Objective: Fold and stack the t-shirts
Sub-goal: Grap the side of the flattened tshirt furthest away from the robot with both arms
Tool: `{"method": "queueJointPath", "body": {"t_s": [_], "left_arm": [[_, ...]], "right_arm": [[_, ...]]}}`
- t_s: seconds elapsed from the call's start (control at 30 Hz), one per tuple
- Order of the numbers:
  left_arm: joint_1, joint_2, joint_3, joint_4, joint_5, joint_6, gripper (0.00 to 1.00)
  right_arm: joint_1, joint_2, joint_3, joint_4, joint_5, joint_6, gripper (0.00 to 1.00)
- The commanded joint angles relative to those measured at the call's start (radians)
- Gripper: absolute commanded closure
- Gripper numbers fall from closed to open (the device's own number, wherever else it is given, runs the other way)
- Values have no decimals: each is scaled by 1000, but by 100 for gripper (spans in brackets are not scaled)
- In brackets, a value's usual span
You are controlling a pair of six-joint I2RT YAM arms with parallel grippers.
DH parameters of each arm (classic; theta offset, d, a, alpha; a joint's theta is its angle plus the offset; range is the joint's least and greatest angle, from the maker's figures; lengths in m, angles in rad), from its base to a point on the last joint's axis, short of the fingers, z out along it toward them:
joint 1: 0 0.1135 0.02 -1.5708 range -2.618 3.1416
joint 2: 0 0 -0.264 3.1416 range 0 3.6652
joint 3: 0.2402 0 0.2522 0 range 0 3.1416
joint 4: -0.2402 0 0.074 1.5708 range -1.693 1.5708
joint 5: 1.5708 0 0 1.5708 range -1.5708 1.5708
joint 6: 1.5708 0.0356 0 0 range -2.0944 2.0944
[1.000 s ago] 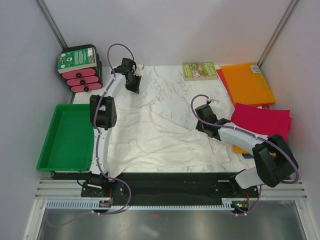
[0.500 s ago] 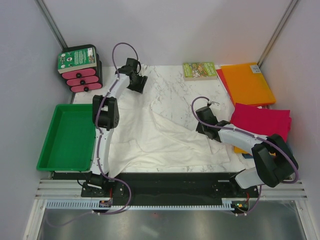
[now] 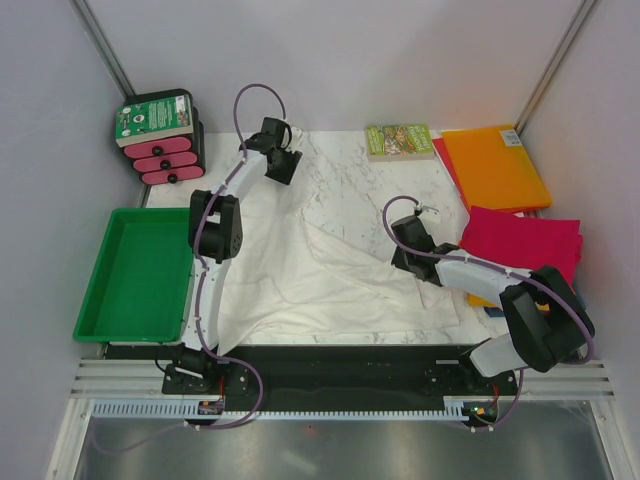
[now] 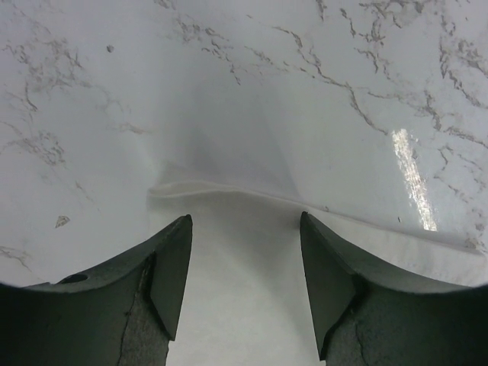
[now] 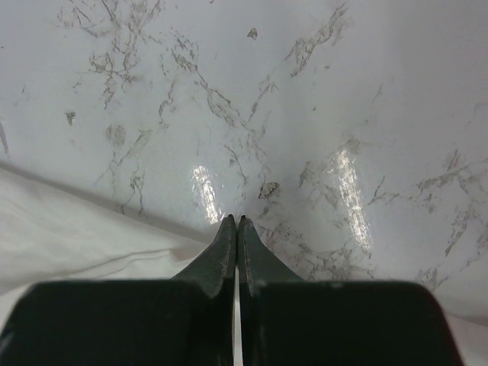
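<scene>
My left gripper should pinch the white t-shirt's far edge (image 4: 197,191) between its corners before lifting, since its fingers are still open and don't hold the fabric yet.
The thin white t-shirt (image 3: 310,280) lies spread and wrinkled over the near half of the marble table. My left gripper (image 3: 283,165) is open at the shirt's far corner, just above it. In the left wrist view (image 4: 244,221) the shirt's edge (image 4: 244,290) lies flat between the open fingers, held by neither. My right gripper (image 3: 402,238) is shut at the shirt's right side. In the right wrist view (image 5: 238,219) its tips are together, with white cloth (image 5: 76,236) running in from the left. The magenta (image 3: 525,245) and orange (image 3: 495,165) shirts lie folded at the right. A bit of the blue one (image 3: 497,311) shows under the right arm.
A small green-covered book (image 3: 400,140) lies at the table's far edge beside the orange shirt. A green tray (image 3: 140,270) stands off the table's left side. A black box with pink inserts (image 3: 160,135) stands at the far left corner.
My left gripper has let go of the white cloth it held raised, and has moved a little right. The shirt corner now lies flat. The right arm has barely moved.
</scene>
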Motion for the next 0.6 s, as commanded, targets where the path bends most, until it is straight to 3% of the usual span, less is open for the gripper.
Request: {"method": "queueJointPath", "body": {"t_s": [0.0,0.13,0.33,0.57], "left_arm": [[4,-69,-6,73,-31,9,35],[3,-104,-58,128,-16,-6,35],[-4,-54,-16,97,-25,18,34],[-4,-23,-29,16,-4,15,42]], "right_arm": [[-1,6,-18,38,-8,22,100],[-1,9,-24,47,-8,22,100],[-1,24,-21,55,-12,22,100],[-1,26,-13,56,-11,18,100]]}}
